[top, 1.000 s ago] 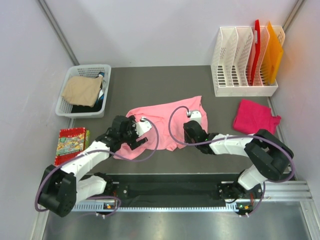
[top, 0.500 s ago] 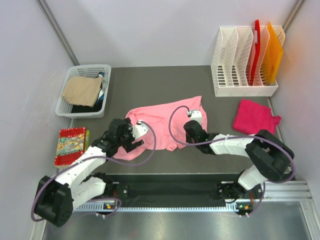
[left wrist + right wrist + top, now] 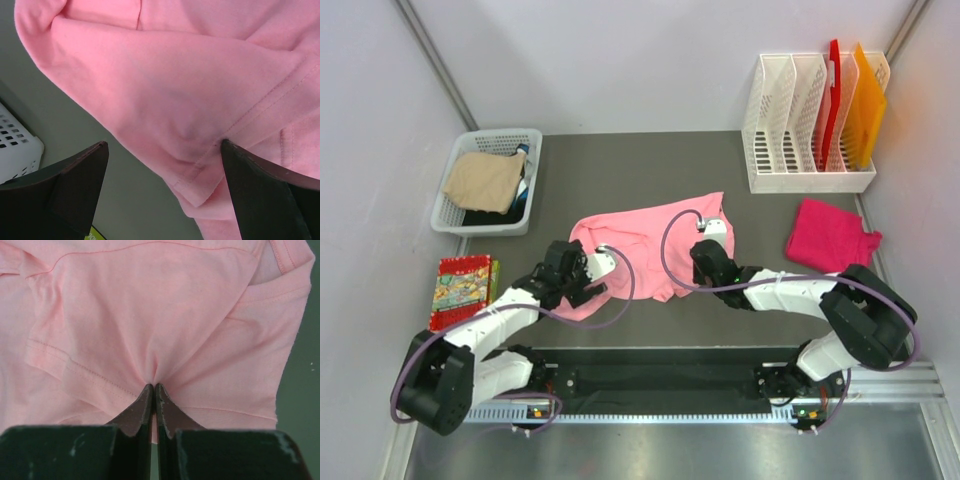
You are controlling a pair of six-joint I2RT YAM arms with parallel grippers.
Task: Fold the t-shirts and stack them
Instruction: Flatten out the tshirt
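My left gripper needs to pinch the t-shirt's hemmed corner (image 3: 192, 191) and pull it toward the white basket, as the salmon-pink t-shirt's loose end slants toward the front.
The salmon-pink t-shirt (image 3: 645, 240) lies rumpled on the grey table's middle. The magenta t-shirt (image 3: 830, 236) lies folded at the right. My left gripper (image 3: 582, 287) is open over the pink shirt's left lower edge; in the left wrist view its fingers (image 3: 80, 170) straddle a hemmed corner (image 3: 200, 185) without holding it. My right gripper (image 3: 705, 252) is shut on a pinch of the pink shirt (image 3: 155, 340) near its right lower edge; cloth puckers at the fingertips (image 3: 154, 386).
A white basket (image 3: 453, 210) with tan cloth stands at the back left. A red-edged patterned flat piece (image 3: 461, 288) lies at the left. A white file rack (image 3: 807, 170) with red and orange folders stands at the back right.
My left gripper has drawn back a little toward the near left along the pink shirt's edge. The right gripper has closed on the shirt and risen a little.
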